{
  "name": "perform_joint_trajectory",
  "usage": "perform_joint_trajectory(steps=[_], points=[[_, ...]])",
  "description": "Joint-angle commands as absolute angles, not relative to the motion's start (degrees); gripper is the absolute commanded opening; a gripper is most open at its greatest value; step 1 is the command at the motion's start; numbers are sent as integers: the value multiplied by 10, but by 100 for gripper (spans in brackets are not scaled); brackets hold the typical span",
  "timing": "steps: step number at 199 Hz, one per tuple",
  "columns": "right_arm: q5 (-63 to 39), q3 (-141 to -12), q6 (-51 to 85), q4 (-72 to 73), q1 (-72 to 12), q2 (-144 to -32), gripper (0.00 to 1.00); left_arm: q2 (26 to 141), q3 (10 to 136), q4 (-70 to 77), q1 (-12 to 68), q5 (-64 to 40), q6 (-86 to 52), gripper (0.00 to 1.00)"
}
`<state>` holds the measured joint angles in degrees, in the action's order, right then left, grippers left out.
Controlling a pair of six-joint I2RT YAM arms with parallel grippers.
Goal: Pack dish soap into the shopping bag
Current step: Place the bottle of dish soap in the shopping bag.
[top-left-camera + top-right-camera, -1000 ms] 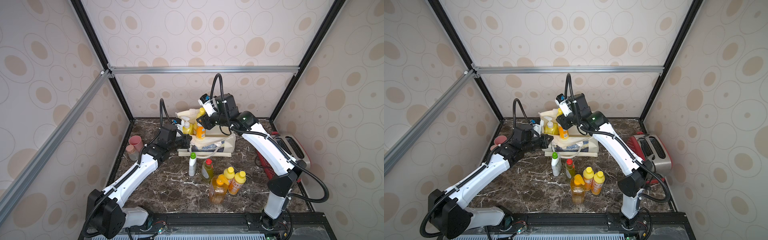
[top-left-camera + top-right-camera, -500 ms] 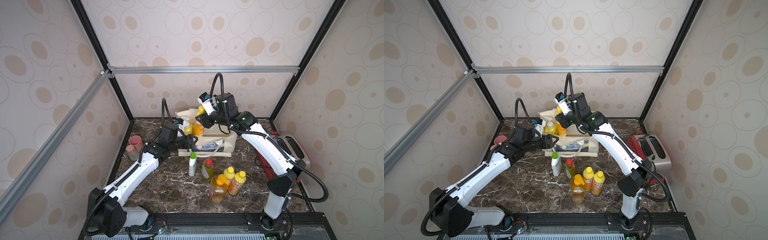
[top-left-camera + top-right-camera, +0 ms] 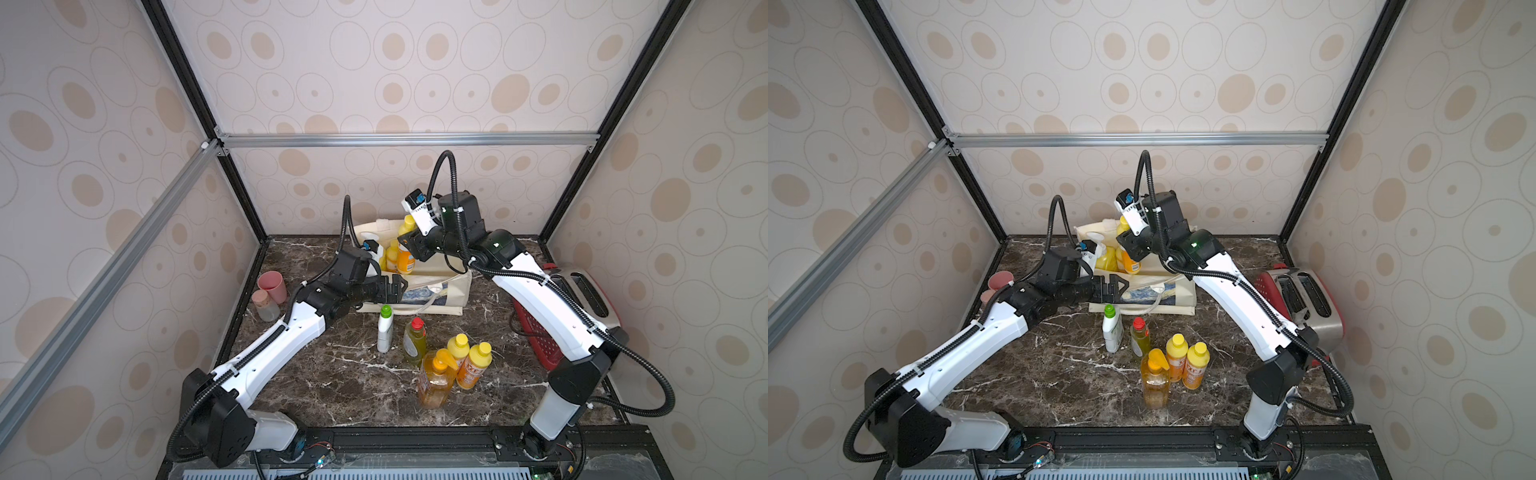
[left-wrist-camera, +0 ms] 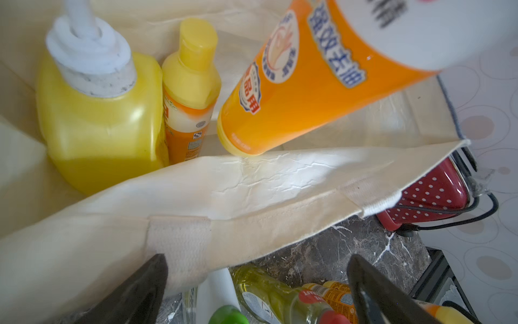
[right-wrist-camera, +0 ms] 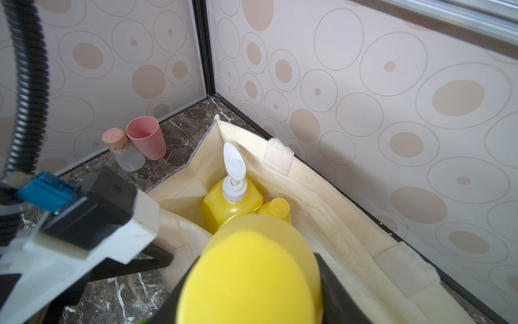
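Observation:
The bag's front rim sags close under the small orange bottle, so next my left gripper pinches the bag's rim at the handle's patch [image 4: 180,245] and pulls it open first.
The cream shopping bag [image 3: 440,286] [image 3: 1173,291] stands at the back of the table. Its front rim [image 4: 252,196] is folded down. Inside it are a yellow white-pump dish soap bottle [image 4: 98,120] [image 5: 227,204] and a small orange yellow-capped one [image 4: 187,92]. My right gripper [image 3: 409,244] [image 5: 252,294] is shut on another small orange bottle [image 3: 405,261] [image 4: 294,92], hanging tilted over the bag's opening. My left gripper [image 3: 401,286] [image 4: 256,291] is open just in front of the bag's front rim, holding nothing.
In front of the bag stand a white green-capped bottle [image 3: 385,328], a greenish red-capped one [image 3: 415,343], a clear orange pump bottle [image 3: 434,378] and two small orange bottles [image 3: 467,359]. A pink cup [image 3: 272,286] and a corked jar [image 3: 264,303] stand at the left. At the right is a toaster [image 3: 582,291].
My left gripper has gone from shut to open, letting go of the bag's front rim. The right gripper still holds its bottle over the bag and has barely moved.

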<state>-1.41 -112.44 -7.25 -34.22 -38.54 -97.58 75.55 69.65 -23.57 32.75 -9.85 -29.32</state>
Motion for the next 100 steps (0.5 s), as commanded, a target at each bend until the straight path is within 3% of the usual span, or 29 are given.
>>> perform_joint_trajectory(steps=[1,65,100], points=[[-9,-1132,-87,-252,-386,-930,30,728,687,-269,326,-43,-295,99],[-18,-1121,-82,-248,-386,-925,30,707,661,-236,327,-27,-316,99],[-29,-1120,-76,-248,-385,-925,30,758,688,-208,327,-11,-316,87]])
